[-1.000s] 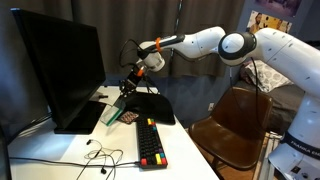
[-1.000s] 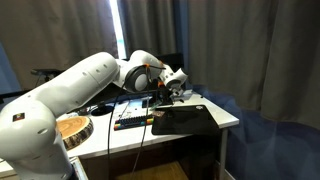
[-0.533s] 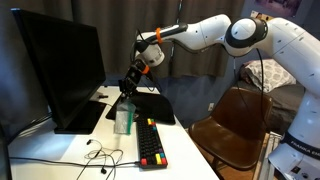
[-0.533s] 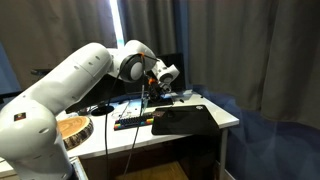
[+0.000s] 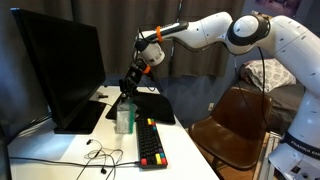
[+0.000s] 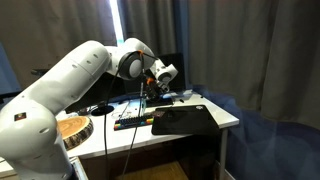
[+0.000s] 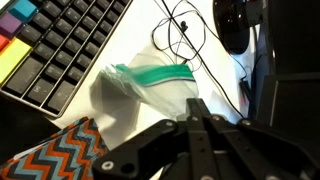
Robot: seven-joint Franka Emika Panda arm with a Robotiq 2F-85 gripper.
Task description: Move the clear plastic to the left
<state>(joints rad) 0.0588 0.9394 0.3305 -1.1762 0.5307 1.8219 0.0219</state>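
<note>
My gripper should release the clear plastic on the desk (image 5: pixel 75 162) (image 7: pixel 212 50) next to the loops of the thin black earphone cable.
The clear plastic (image 5: pixel 124 116) is a see-through piece with a green edge. It hangs from my gripper (image 5: pixel 128 92) above the desk, between the monitor and the keyboard. In the wrist view the plastic (image 7: pixel 148 92) spreads out from my closed fingertips (image 7: pixel 194 106), its green strip on the far side. The gripper is shut on the plastic's near edge. In an exterior view my gripper (image 6: pixel 152 88) hovers over the desk; the plastic hangs below it there.
A black monitor (image 5: pixel 58 70) stands beside the plastic. A keyboard (image 5: pixel 150 143) with coloured keys and a black pad (image 5: pixel 152 106) lie on the desk. A thin black earphone cable (image 5: pixel 100 156) lies near the front. A chevron-patterned item (image 7: pixel 50 156) lies below. A chair (image 5: pixel 236 125) stands beside the desk.
My gripper has risen with the plastic in it. The plastic came up off the desk and now hangs upright. Little has moved in the last half second.
</note>
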